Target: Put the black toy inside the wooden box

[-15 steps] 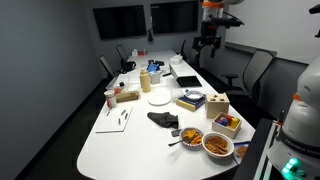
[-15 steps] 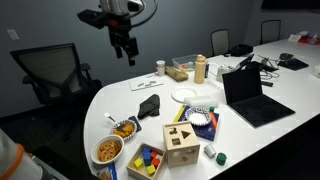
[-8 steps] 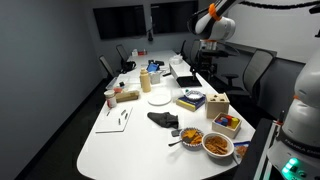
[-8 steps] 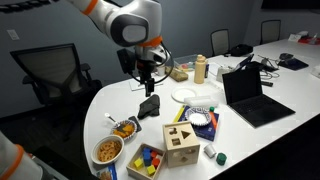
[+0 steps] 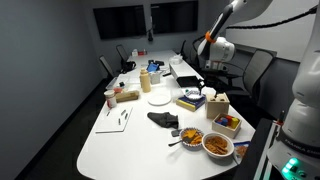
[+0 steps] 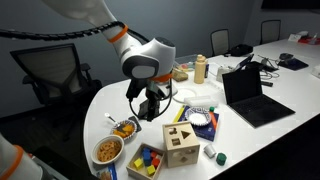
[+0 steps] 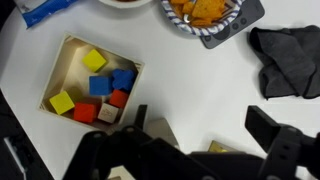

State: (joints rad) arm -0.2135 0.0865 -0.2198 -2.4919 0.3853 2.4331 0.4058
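Note:
The robot's gripper needs to close on the sides of the square blue block (image 5: 228,121) (image 7: 100,85) in the middle of the low tray box, next to the other blue block.
The black cloth (image 5: 163,119) lies crumpled on the white table (image 5: 130,140), and it also shows at the right edge of the wrist view (image 7: 290,60). The pale tan wooden box (image 5: 217,104) stands near the table's edge, with dark cut-outs on its sides in an exterior view (image 6: 180,143). My gripper (image 7: 205,125) is open and empty, its fingers wide apart, and it hangs well above the table. In an exterior view the gripper (image 6: 150,103) stands in front of the cloth and hides most of it.
A low tray box of coloured blocks (image 7: 92,85) sits beside the wooden box (image 6: 147,160). Bowls of snacks (image 6: 108,150) (image 5: 217,144), a blue-patterned plate (image 6: 203,120), an open laptop (image 6: 250,95), a white plate (image 5: 159,98) and bottles stand around. Office chairs ring the table.
The arm has swung down from high over the far side towards the table. The gripper now hangs above the cloth and boxes. The objects have not moved.

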